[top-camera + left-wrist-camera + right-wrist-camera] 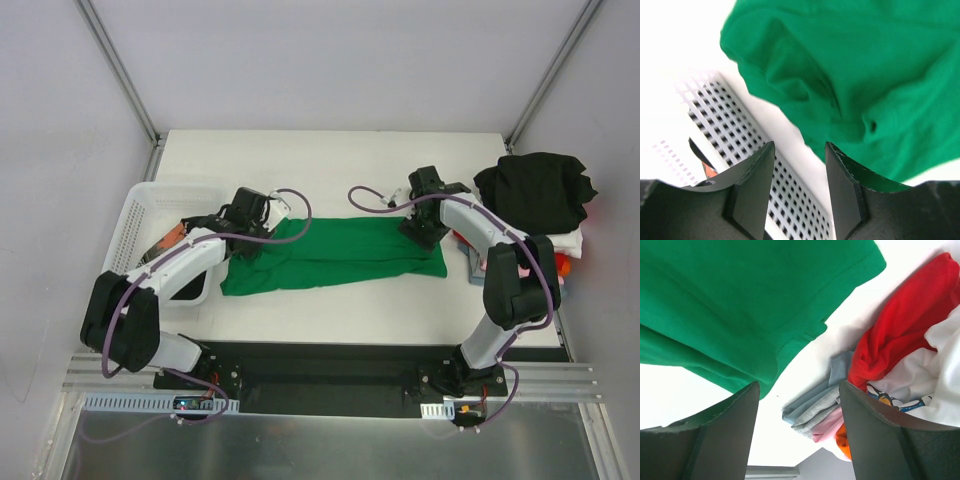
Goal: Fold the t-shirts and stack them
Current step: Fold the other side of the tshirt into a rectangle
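Note:
The green t-shirt's end beside the basket lies rumpled. Next, my left gripper pinches the edge [809, 140] nearest the basket and pulls it flat before folding.
A bright green t-shirt [330, 255] lies folded into a long band across the middle of the table. My left gripper [248, 240] hovers over its left end, jaws open and empty [799, 150], with the green cloth [855, 75] just beyond the fingertips. Over the shirt's right end, my right gripper [425, 228] is also open and holds nothing [799, 390]; the green hem [740, 305] lies ahead of it. A black t-shirt [535, 190] tops a pile at the right edge. In the right wrist view that pile shows a red shirt [900, 335], a white one [940, 380] and folded grey, blue and pink cloth [820, 410].
A white plastic mesh basket [150, 215] stands at the left edge beside my left arm, and its wall [740, 135] sits right under the left fingers. The clothes pile crowds the right edge next to my right arm.

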Robot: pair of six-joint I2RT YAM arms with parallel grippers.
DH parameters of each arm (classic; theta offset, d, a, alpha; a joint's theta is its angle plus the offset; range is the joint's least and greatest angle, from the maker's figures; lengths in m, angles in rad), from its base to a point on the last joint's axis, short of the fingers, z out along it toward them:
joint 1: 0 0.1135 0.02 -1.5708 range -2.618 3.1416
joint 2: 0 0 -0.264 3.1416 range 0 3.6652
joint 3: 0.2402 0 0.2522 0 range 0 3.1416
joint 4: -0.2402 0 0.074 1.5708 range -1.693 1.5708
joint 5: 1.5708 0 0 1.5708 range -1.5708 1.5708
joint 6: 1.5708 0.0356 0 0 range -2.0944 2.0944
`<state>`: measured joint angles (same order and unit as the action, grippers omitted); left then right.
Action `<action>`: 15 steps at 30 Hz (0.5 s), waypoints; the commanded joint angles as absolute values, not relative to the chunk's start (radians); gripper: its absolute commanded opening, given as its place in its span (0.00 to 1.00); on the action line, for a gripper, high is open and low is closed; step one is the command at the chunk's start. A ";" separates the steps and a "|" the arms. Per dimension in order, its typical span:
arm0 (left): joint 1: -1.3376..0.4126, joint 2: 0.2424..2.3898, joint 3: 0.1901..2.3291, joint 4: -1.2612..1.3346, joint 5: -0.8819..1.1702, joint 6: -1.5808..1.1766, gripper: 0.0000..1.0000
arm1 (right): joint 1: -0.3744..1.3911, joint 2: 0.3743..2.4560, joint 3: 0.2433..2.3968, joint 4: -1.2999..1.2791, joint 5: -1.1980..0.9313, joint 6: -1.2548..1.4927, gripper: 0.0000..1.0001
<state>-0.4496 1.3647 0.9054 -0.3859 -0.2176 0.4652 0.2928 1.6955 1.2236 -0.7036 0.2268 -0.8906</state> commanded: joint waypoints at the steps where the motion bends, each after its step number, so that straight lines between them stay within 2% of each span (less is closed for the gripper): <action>1: -0.437 1.445 0.972 -0.319 -0.192 0.486 0.44 | 0.316 1.664 1.250 -0.724 0.262 -0.871 0.68; 12: -0.413 1.534 0.991 -0.290 -0.149 0.483 0.41 | 0.318 1.655 1.244 -0.729 0.278 -0.873 0.67; 15: -0.402 1.549 0.982 -0.282 -0.141 0.482 0.38 | 0.318 1.655 1.244 -0.729 0.273 -0.868 0.67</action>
